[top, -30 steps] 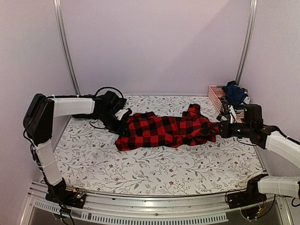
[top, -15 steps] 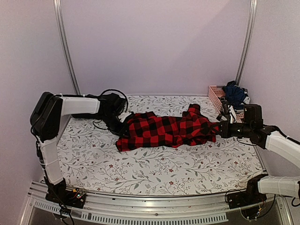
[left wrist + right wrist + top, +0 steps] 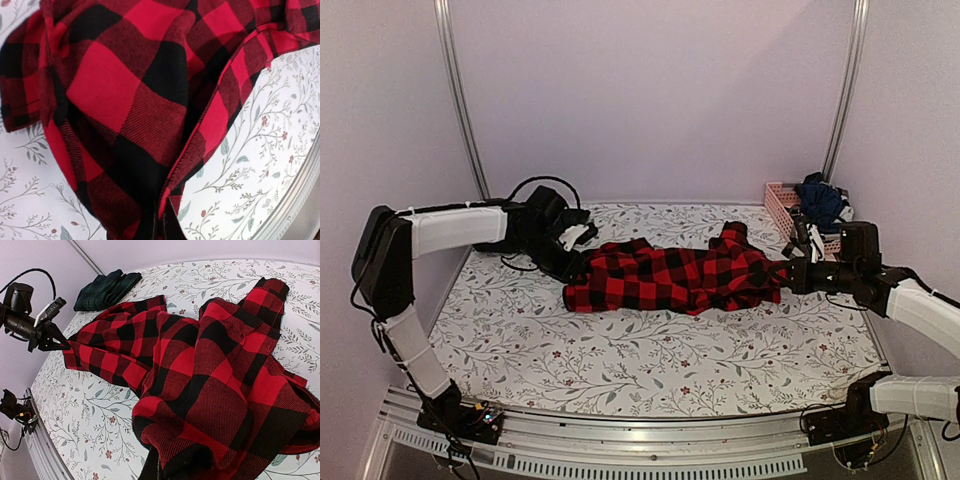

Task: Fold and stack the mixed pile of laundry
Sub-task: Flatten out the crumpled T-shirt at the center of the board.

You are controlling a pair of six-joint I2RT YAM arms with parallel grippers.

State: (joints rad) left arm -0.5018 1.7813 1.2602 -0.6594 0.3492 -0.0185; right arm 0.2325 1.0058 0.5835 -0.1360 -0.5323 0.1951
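The shirt's end is held in my left gripper back from the shirt's near corner, so I should open that gripper and grip the cloth closer to that corner (image 3: 582,294) before lifting.
A red-and-black checked flannel shirt (image 3: 670,278) lies stretched across the middle of the table cloth between both arms. My left gripper (image 3: 578,270) is shut on the shirt's left end; in the left wrist view the cloth (image 3: 125,100) runs down into the shut jaws (image 3: 162,229). My right gripper (image 3: 787,273) is shut on the shirt's right end, where the fabric (image 3: 215,370) bunches at the jaws (image 3: 165,472). The right wrist view also shows the left gripper (image 3: 60,344) at the far end. A folded dark green tartan piece (image 3: 105,290) lies behind the shirt, at the far left.
A pink slatted basket (image 3: 780,203) stands at the back right corner with dark navy clothes (image 3: 820,198) heaped in it. The white leaf-patterned table cloth (image 3: 650,355) covers the table. A metal rail (image 3: 620,450) runs along the near edge.
My left gripper has shut on the shirt's left end and drawn it a little to the left, pulling the cloth straighter. The right arm has not moved.
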